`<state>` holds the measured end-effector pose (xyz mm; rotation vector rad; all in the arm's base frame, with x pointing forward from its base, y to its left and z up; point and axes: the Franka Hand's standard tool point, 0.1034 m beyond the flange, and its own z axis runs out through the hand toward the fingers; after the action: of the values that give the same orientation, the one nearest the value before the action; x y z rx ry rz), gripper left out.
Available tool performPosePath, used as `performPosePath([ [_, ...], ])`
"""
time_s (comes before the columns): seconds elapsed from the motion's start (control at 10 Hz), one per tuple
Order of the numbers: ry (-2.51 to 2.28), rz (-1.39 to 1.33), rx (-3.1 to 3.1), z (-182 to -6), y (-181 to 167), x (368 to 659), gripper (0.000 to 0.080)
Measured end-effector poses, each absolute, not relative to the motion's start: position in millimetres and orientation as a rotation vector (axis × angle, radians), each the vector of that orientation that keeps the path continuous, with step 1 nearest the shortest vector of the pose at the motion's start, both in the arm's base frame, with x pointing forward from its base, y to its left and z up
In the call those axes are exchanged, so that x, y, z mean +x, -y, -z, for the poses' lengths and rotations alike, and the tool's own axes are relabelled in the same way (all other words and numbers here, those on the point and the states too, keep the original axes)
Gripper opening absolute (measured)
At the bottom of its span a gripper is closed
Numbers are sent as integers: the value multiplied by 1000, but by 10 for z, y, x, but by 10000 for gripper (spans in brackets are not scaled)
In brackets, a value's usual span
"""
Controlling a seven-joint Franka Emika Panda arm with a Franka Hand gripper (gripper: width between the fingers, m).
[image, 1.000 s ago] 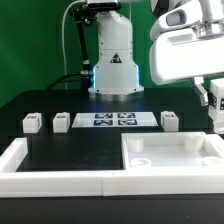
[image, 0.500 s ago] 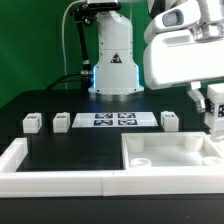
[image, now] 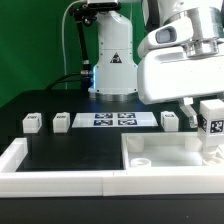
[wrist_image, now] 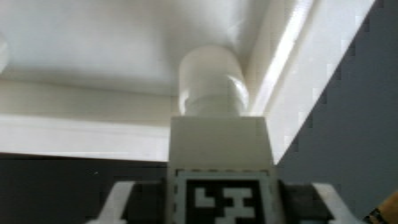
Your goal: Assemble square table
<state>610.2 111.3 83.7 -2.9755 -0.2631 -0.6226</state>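
Note:
My gripper is going to release the leg block, now hanging over the slab's far corner. It will let it go in the slab's corner socket [image: 212, 158] [wrist_image: 210, 54] next to the white side of the border.
The square table slab [image: 165, 152] lies at the exterior view's right, inside the white border wall, with round corner sockets showing. My gripper [image: 211, 128] hangs over the slab's near right corner and is shut on a white tagged leg block [image: 212, 120]. In the wrist view the leg block [wrist_image: 222, 140] sits between my fingers [wrist_image: 128, 195], its round end pointing down at the slab [wrist_image: 89, 110]. Three more leg blocks stand on the black table: one [image: 32, 122], another [image: 61, 121] and a third [image: 170, 120].
The marker board [image: 115, 120] lies at the middle back. The long white U-shaped border wall [image: 60, 182] runs along the front and left. The robot base [image: 112, 60] stands behind.
The arm has swung toward the exterior view's left and lowered, bringing the held leg block closer over the slab's near right corner.

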Motion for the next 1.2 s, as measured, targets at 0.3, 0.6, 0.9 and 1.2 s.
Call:
performPosePath([
  [0.3,271,625,-2972,-792,-1153,6100,288],
  [0.6,268,680,-2964,-760,-1139,6150,288],
  [0.9,272,669,-2965,-700,-1166,6140,288],
  [1.2,275,668,-2965,-612,-1182,6102,288],
])
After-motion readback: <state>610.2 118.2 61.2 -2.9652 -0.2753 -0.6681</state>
